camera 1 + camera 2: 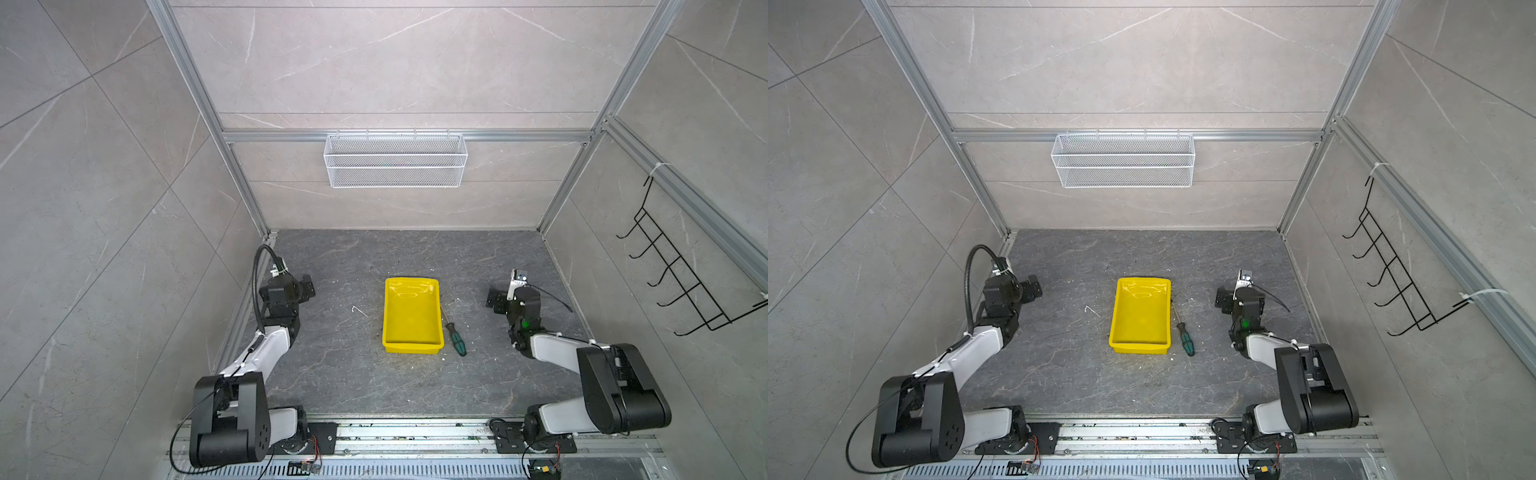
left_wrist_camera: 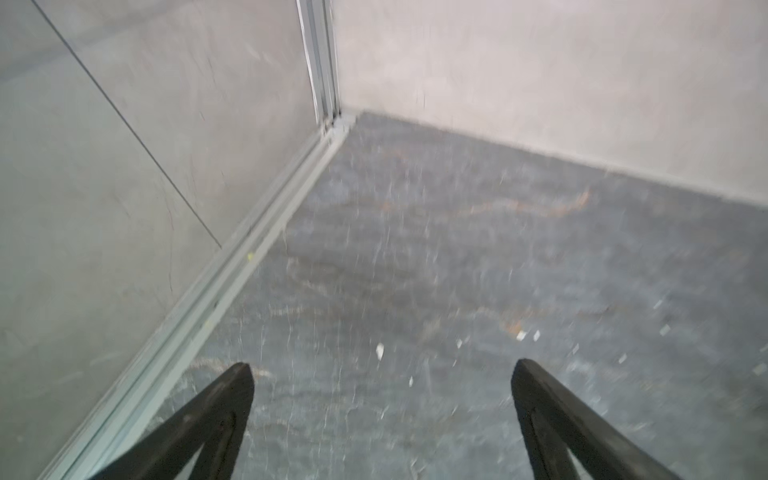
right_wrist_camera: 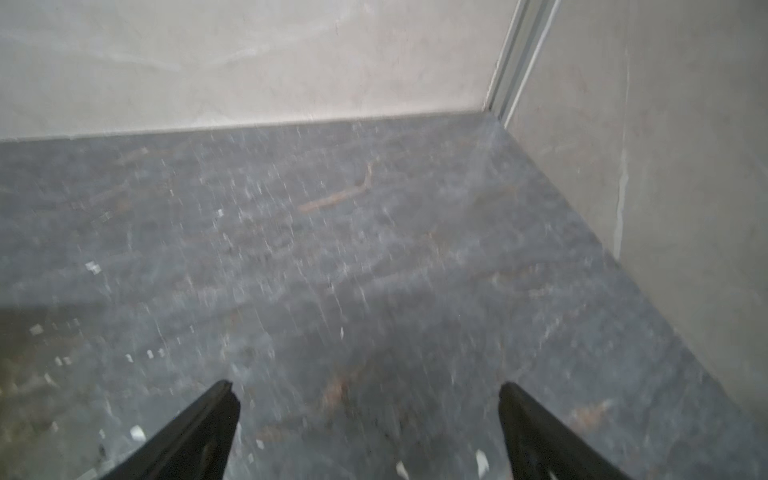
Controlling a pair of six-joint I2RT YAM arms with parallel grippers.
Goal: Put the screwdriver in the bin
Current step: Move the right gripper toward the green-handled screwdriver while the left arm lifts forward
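Note:
Next, I move my right gripper over to the screwdriver beside the yellow bin and close it on the green part of the screwdriver's handle [image 1: 456, 341].
The screwdriver [image 1: 454, 332] [image 1: 1184, 335], with a green and black handle and thin metal shaft, lies on the dark floor along the right side of the bin, handle toward the front. The bin [image 1: 411, 345] [image 1: 1139, 345], a shallow bright yellow tray, sits mid-floor with nothing in it. My left gripper [image 1: 308, 288] [image 1: 1036, 287] [image 2: 382, 365] hovers open far to the bin's left, with nothing between its fingers. To the right of the screwdriver my right gripper [image 1: 493, 300] [image 1: 1222, 300] [image 3: 368, 386] is open too and holds nothing. Both wrist views show only floor and walls.
A white wire mesh basket [image 1: 395, 160] [image 1: 1123, 160] hangs on the back wall. A black wire hook rack [image 1: 681, 274] [image 1: 1391, 274] is mounted on the right wall. Tiled walls enclose the floor on three sides; a metal rail [image 1: 415, 432] runs along the front.

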